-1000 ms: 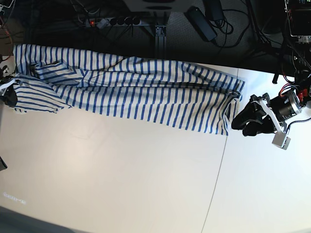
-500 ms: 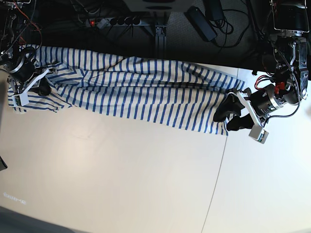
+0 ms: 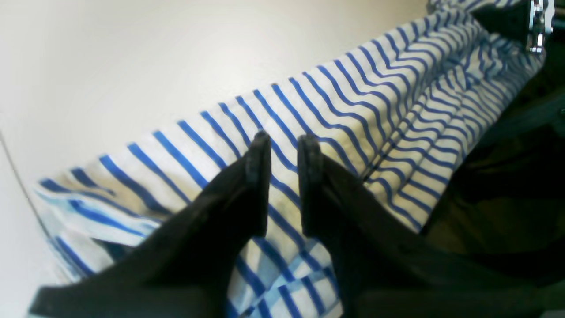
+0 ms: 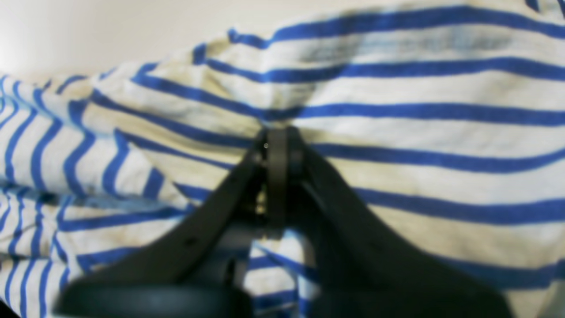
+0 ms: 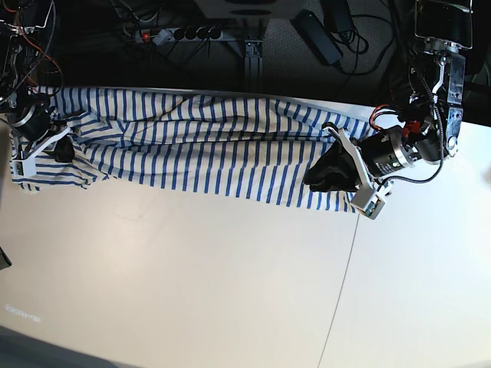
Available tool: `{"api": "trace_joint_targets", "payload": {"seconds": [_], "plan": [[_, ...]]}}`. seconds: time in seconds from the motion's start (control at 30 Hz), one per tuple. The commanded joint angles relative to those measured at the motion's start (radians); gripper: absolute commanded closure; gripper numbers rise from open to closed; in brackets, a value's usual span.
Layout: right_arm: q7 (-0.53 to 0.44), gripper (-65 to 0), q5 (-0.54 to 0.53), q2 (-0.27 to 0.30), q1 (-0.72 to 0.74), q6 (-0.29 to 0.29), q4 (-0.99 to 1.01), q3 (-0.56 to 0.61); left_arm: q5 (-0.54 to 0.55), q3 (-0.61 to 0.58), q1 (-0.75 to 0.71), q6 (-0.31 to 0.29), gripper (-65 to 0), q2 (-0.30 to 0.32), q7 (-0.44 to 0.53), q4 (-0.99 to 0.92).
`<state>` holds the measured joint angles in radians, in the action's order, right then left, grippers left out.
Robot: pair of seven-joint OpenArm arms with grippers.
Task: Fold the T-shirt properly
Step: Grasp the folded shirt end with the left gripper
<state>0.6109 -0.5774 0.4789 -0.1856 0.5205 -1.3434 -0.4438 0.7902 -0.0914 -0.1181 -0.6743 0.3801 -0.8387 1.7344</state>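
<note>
Next, I open my left gripper and pinch the folded end (image 3: 103, 213) before lifting, because its fingers are almost shut over flat cloth, inward from the T-shirt's end.
The T-shirt (image 5: 207, 146), cream with thin blue stripes, lies stretched in a long band along the table's back edge. My left gripper (image 5: 313, 175) is over its right end, near the hem. In the left wrist view its gripper (image 3: 283, 145) has black fingers (image 3: 258, 176) standing almost together. Striped T-shirt cloth (image 3: 353, 97) shows through the narrow gap, and I cannot tell whether they pinch it. My right gripper (image 5: 65, 149) sits on the shirt's left end. In the right wrist view this gripper (image 4: 277, 134) is shut on a gathered pinch of the T-shirt (image 4: 419, 132).
Behind the table's back edge it is dark, with a power strip (image 5: 176, 34) and cables (image 5: 337, 31). A seam (image 5: 347, 261) runs across the white table (image 5: 192, 268), which spreads in front of the shirt. The left arm's motor body (image 5: 399, 149) hangs over the right end.
My left gripper has moved left from beside the hem onto the shirt, and its jaws have narrowed. The right gripper came in onto the left end, and that end has shifted.
</note>
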Motion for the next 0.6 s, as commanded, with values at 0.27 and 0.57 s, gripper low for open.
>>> {"api": "trace_joint_targets", "payload": {"seconds": [0.27,0.57], "plan": [[0.018,0.0,0.021,0.017,-0.001,0.071,-0.003,-0.006,-0.100,0.000,0.056,-0.011,-11.7,0.011,0.124,-0.231],[0.018,0.0,0.021,0.017,-0.001,0.071,-0.003,-0.006,-0.136,0.078,0.057,-0.010,-22.0,0.011,0.124,-0.264]]}}
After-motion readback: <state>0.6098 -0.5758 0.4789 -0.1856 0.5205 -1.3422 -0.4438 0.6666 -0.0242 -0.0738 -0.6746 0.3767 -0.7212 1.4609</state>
